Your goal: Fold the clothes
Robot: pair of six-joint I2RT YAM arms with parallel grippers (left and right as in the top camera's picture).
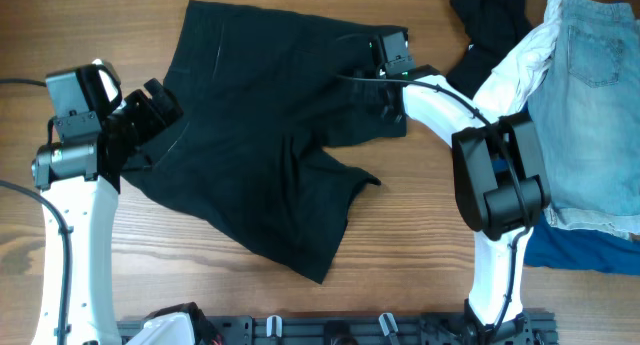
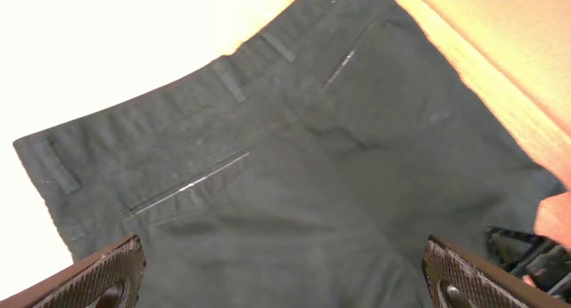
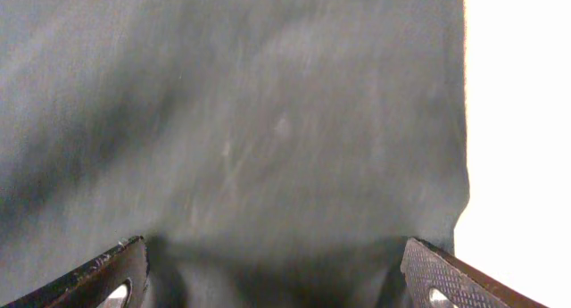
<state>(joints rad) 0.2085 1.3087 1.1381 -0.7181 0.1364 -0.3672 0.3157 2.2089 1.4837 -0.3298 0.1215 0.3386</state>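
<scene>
I need to close my left gripper on the near-side corner of the waistband (image 1: 131,175) (image 2: 36,154) of the black shorts, where the waistband meets the outer edge of the lower leg.
A pair of black shorts (image 1: 270,145) lies spread on the wooden table, waistband to the upper left, legs to the lower right. It fills the left wrist view (image 2: 294,174), where belt loops and pocket seams show, and the right wrist view (image 3: 250,120). My left gripper (image 1: 150,110) is open over the shorts' left edge (image 2: 281,268). My right gripper (image 1: 390,80) is open over the shorts' upper right edge (image 3: 272,268). Neither holds cloth.
A pile of clothes sits at the right: a black garment (image 1: 490,20), a white one (image 1: 525,60), light-denim shorts (image 1: 590,95) and a bright-blue piece (image 1: 580,250). A dark rail (image 1: 340,330) runs along the front edge.
</scene>
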